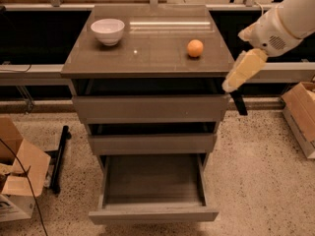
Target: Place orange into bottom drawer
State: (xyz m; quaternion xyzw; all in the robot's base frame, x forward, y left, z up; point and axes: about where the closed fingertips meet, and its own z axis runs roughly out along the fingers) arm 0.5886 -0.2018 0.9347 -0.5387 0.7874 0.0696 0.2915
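My gripper needs to next move up to the cabinet top, across from the white bowl, and close around the middle of the orange (195, 48) there.
The orange (195, 48) lies on the right part of the cabinet top (147, 58), apart from everything else. The bottom drawer (153, 188) is pulled out and its tray holds nothing. My gripper (239, 103) hangs at the end of the white and cream arm (268, 36), just off the cabinet's front right corner and higher than the cabinet top. It is to the right of the orange and does not touch it. It holds nothing that I can see.
A white bowl (108, 31) stands at the back left of the cabinet top. The two upper drawers (150, 109) are pulled out a little. Cardboard boxes sit on the floor at the left (17, 176) and right (301, 117). A black bar (58, 159) lies on the floor left of the cabinet.
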